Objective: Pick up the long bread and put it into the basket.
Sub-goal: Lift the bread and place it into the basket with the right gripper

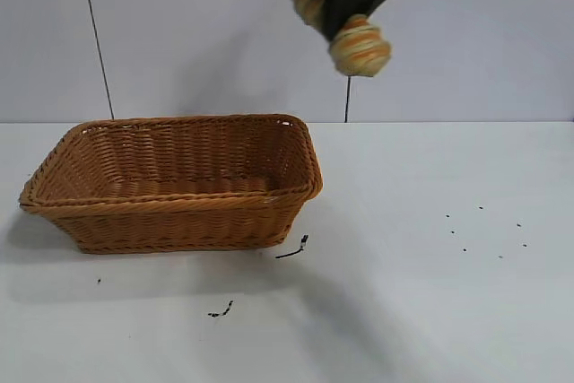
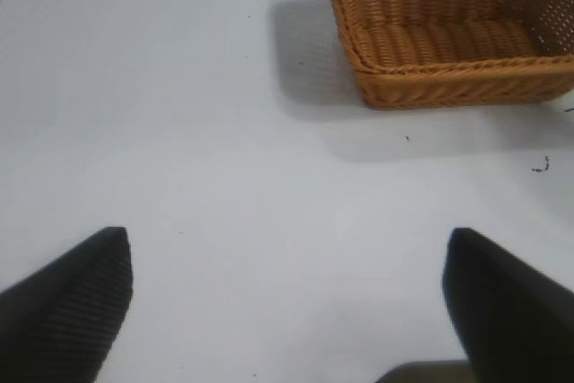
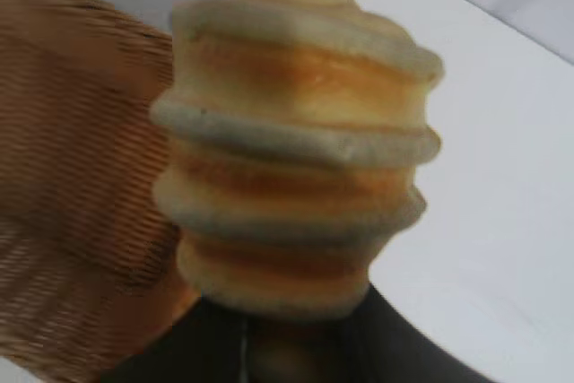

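Observation:
Next, my right gripper releases the long bread inside the basket, lengthwise (image 1: 142, 183) just behind the basket's front rim.
My right gripper (image 1: 348, 8) is shut on the long bread (image 1: 359, 46), a tan loaf with orange-brown crosswise stripes, and holds it high in the air, above and just right of the basket's right end. The loaf fills the right wrist view (image 3: 296, 145). The wicker basket (image 1: 72, 206) stands on the white table at the left and holds nothing; it also shows in the left wrist view (image 2: 430, 82) and the right wrist view (image 3: 63, 213). My left gripper (image 2: 287, 262) is open and empty over bare table, away from the basket.
Small dark scraps lie on the white table (image 1: 430, 311): one by the basket's front right corner (image 1: 293, 249), one nearer the front (image 1: 221, 311), and several specks at the right (image 1: 484, 230). A thin cable (image 1: 96, 38) hangs on the back wall.

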Available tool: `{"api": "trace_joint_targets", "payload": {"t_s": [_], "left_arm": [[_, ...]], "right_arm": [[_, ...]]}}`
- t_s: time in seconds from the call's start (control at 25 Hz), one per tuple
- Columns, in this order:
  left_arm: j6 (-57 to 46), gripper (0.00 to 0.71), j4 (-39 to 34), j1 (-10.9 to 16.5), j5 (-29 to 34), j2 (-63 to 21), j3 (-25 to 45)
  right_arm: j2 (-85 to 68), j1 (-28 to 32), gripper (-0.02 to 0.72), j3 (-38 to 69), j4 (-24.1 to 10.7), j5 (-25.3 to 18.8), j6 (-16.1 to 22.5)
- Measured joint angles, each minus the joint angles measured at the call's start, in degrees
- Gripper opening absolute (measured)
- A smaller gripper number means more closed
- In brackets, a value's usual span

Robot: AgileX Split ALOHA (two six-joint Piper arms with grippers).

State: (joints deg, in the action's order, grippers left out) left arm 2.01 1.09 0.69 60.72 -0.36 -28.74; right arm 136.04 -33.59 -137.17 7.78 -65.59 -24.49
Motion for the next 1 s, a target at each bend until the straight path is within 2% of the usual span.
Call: {"api": "trace_joint_targets", "payload": {"t_s": [0.04, 0.16, 0.24, 0.28, 0.4, 0.56, 0.8, 0.92, 1.0], "left_arm": [[0.0, 0.693, 0.0, 0.0, 0.0, 0.0, 0.0], [0.0, 0.693, 0.0, 0.0, 0.0, 0.0, 0.0], [0.0, 0.693, 0.0, 0.0, 0.0, 0.0, 0.0], [0.0, 0.693, 0.0, 0.0, 0.0, 0.0, 0.0], [0.0, 0.693, 0.0, 0.0, 0.0, 0.0, 0.0], [0.0, 0.693, 0.0, 0.0, 0.0, 0.0, 0.0], [0.0, 0.693, 0.0, 0.0, 0.0, 0.0, 0.0], [0.0, 0.693, 0.0, 0.0, 0.0, 0.0, 0.0], [0.0, 0.693, 0.0, 0.0, 0.0, 0.0, 0.0]], "right_arm": [[0.7, -1.1, 0.115, 0.0, -0.3, 1.1, -3.3], [2.4, -3.6, 0.115, 0.0, -1.2, 2.8, -17.8], [3.2, -4.3, 0.115, 0.0, -1.0, 3.3, -25.4], [3.6, -4.4, 0.114, 0.0, -0.6, 3.6, -28.6], [5.0, -4.4, 0.111, 0.0, -0.3, 4.9, -34.5], [7.3, -4.4, 0.111, 0.0, -1.2, 5.8, -38.7], [7.9, -4.4, 0.130, 0.0, -1.2, 7.2, -39.7], [7.9, -4.2, 0.260, 0.0, -1.0, 7.2, -39.8], [7.9, -3.9, 0.446, 0.0, -0.6, 7.3, -39.8]]}}
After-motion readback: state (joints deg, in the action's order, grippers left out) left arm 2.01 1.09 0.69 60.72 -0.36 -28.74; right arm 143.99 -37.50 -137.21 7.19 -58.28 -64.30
